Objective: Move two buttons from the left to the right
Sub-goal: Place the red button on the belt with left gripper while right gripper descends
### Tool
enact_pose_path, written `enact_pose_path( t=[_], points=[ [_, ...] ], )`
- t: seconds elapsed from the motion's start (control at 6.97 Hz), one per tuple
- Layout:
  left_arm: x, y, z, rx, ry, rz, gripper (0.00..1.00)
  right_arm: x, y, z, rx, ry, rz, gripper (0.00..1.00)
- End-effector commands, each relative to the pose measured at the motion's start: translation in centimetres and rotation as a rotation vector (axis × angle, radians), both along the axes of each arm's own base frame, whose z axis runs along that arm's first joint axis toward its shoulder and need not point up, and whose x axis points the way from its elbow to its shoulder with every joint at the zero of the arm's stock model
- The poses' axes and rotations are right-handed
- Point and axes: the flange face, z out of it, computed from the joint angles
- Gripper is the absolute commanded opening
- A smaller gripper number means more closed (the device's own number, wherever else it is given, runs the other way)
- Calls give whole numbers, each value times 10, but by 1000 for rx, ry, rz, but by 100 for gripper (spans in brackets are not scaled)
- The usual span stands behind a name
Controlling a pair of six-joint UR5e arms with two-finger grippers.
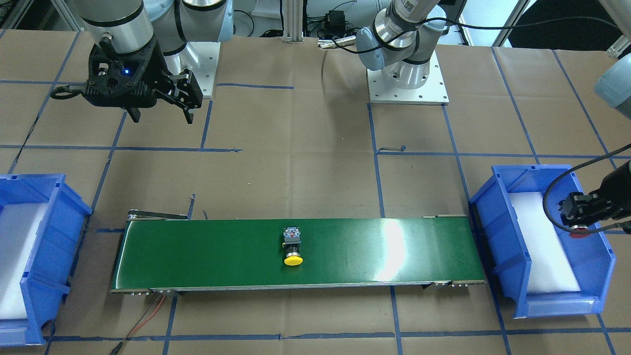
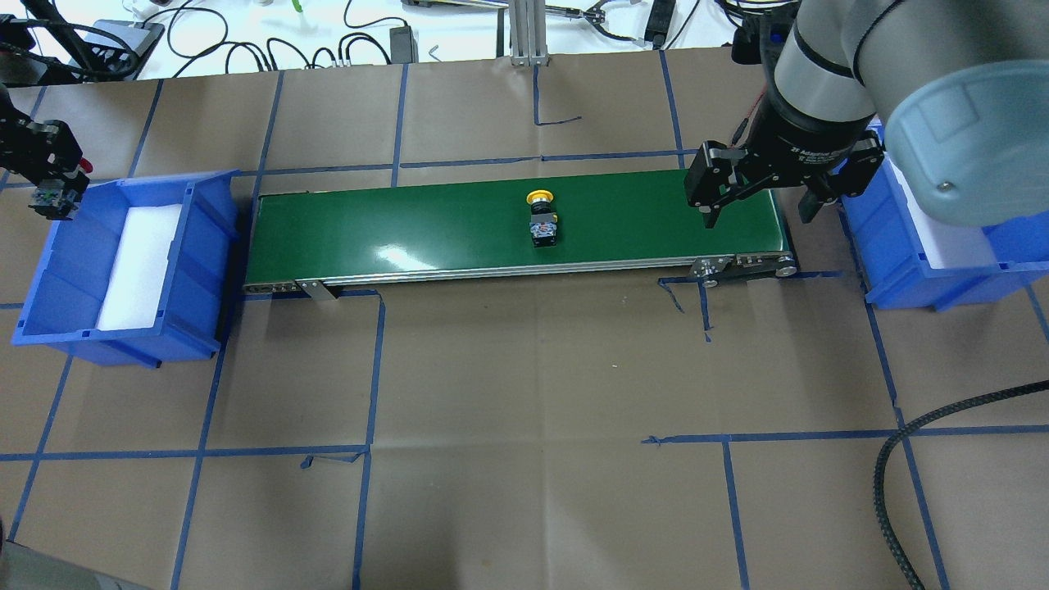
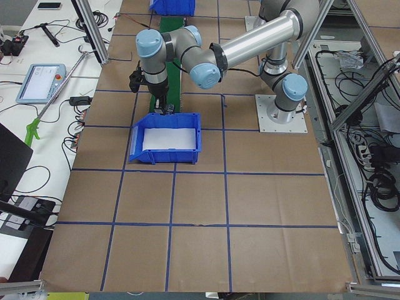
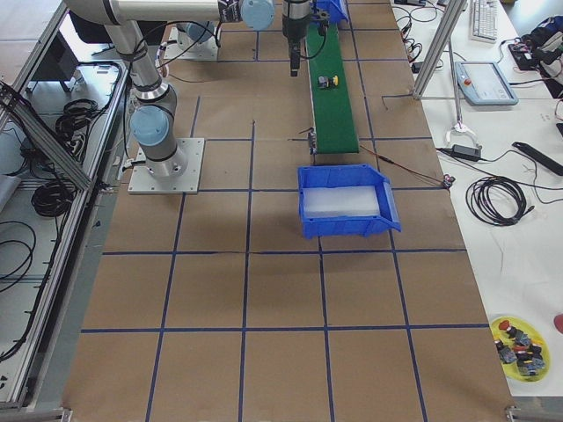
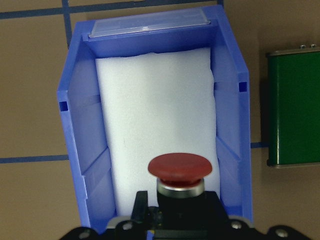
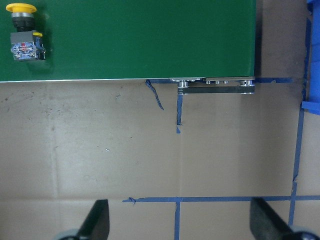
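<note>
Next, my left gripper lets go of the red-capped button on the green conveyor belt [image 1: 412, 248], toward the end nearest the bin beneath it.
The yellow-capped button [image 2: 541, 220] lies on its side near the middle of the green conveyor belt [image 2: 393, 221]; it also shows in the front view [image 1: 293, 246] and the right wrist view [image 6: 22, 30]. My left gripper [image 2: 51, 184] is shut on the red-capped button [image 5: 180, 167] and holds it above the far end of the left blue bin [image 2: 205, 270], over the white foam. My right gripper [image 2: 758, 217] is open and empty, and hangs above the table in front of the belt's right end, right of the yellow button. Its fingers [image 6: 100, 220] show at the right wrist view's bottom edge.
A second blue bin [image 2: 901, 262] with white foam stands just past the belt's right end. Brown paper with blue tape lines covers the table. A black braided cable [image 2: 901, 459] lies at the near right. Cables and gear lie beyond the far edge.
</note>
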Motion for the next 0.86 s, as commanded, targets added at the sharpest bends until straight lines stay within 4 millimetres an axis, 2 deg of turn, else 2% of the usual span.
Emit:
enact_pose_path(
  t=[0.0,0.29,0.43,0.57,0.72],
  points=[
    [-66,-13,-3,1,-2,38,0,0,0,-1,3,0,0,100],
    [-157,-19,-3,-2,-7,99,0,0,0,-1,3,0,0,100],
    [-191,-20,-5,-3,-7,96,0,0,0,-1,3,0,0,100],
    [-207,-21,-19,18,0,75,0,0,0,-1,1,0,0,100],
    [-209,-22,-36,47,3,79,0,0,0,-1,1,0,0,100]
  ],
)
